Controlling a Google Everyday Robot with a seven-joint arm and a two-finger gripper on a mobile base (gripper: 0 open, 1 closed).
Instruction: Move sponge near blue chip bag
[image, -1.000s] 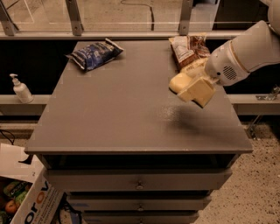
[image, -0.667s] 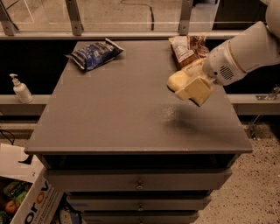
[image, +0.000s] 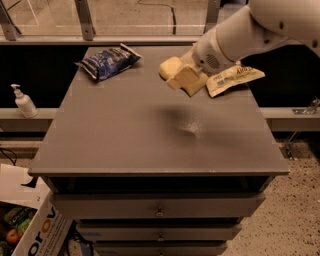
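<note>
My gripper has the sponge, held off the tabletop at the back. It will let go of it on the grey table against the blue chip bag's side (image: 129, 70) facing the tan bag.
The blue chip bag (image: 107, 61) lies at the back left of the grey table (image: 125, 135). My gripper (image: 179, 76) hangs above the back middle of the table, to the right of the blue bag. Its pale yellow blocky fingers (image: 189, 81) stick out to the left and are held off the tabletop. A shadow falls on the table below them. A gap of bare table lies between the gripper and the blue bag.
A tan, brown and white bag (image: 234, 77) lies at the back right, partly under my white arm (image: 240, 35). A soap dispenser (image: 23, 102) stands on a ledge to the left. A cardboard box (image: 35, 230) sits on the floor at lower left.
My gripper has moved leftward and toward the back of the table, closer to the blue chip bag. The bags have not moved.
</note>
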